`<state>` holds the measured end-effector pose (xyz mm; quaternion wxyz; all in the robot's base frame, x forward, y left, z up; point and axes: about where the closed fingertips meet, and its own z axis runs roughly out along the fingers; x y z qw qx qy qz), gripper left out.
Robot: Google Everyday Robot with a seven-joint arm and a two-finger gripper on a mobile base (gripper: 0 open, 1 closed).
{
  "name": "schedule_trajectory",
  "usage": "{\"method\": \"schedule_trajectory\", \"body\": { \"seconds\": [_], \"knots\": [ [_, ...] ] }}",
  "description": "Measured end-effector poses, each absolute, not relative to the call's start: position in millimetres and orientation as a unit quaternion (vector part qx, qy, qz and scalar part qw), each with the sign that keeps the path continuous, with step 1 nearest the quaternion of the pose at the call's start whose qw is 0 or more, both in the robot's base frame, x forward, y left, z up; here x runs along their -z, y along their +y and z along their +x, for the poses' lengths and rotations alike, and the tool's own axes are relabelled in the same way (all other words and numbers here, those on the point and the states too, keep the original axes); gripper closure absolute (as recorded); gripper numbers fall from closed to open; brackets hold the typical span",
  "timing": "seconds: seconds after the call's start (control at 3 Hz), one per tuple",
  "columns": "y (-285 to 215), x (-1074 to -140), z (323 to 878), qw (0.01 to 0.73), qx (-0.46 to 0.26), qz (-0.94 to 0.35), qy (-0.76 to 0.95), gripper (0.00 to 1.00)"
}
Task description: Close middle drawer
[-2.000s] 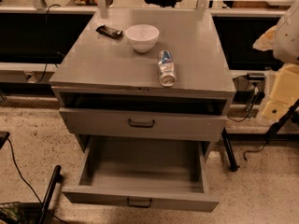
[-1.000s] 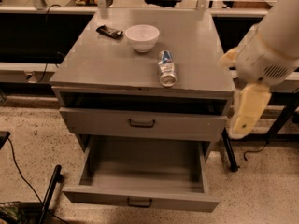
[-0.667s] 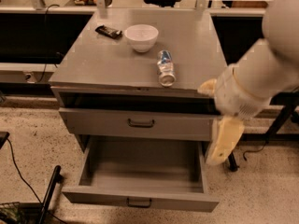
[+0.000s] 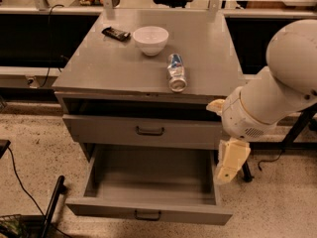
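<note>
My gripper should go next just in front of the middle drawer's front panel (image 4: 213, 220), at the end nearest my white arm, and close there.
The middle drawer (image 4: 148, 180) is pulled far out of the grey cabinet (image 4: 99, 68). Its long grey tray is empty. Its low front panel carries a small dark bar handle (image 4: 147, 215) near the bottom of the view. The taller top drawer (image 4: 148, 130) above it stands slightly out, with a dark gap over it. The bottom drawer is hidden under the open one. My gripper (image 4: 229, 163) hangs pointing down, just right of the open drawer's right side wall, beside the cabinet's right front corner. My white arm (image 4: 277, 93) reaches in from the right.
On the cabinet top lie a white bowl (image 4: 150, 38), a crushed can (image 4: 177, 72) and a dark wrapped bar (image 4: 116, 33). A black pole (image 4: 52, 207) and a cable (image 4: 20, 182) lie on the floor at the left. A dark table leg (image 4: 297, 128) stands at the right.
My arm has swung in from the right edge and come down. The gripper has moved from beside the cabinet top to beside the open drawer's right side. The drawers have not moved.
</note>
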<state>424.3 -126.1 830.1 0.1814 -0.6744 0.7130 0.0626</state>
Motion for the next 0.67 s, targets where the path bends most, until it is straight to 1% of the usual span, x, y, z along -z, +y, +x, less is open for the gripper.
{"method": "schedule_trajectory", "body": {
  "seconds": [0.33, 0.67],
  "knots": [
    [-128, -769, 411, 0.192, -0.112, -0.668, 0.71, 0.0],
    [-129, -699, 399, 0.262, -0.163, -0.643, 0.701, 0.0]
  ]
}}
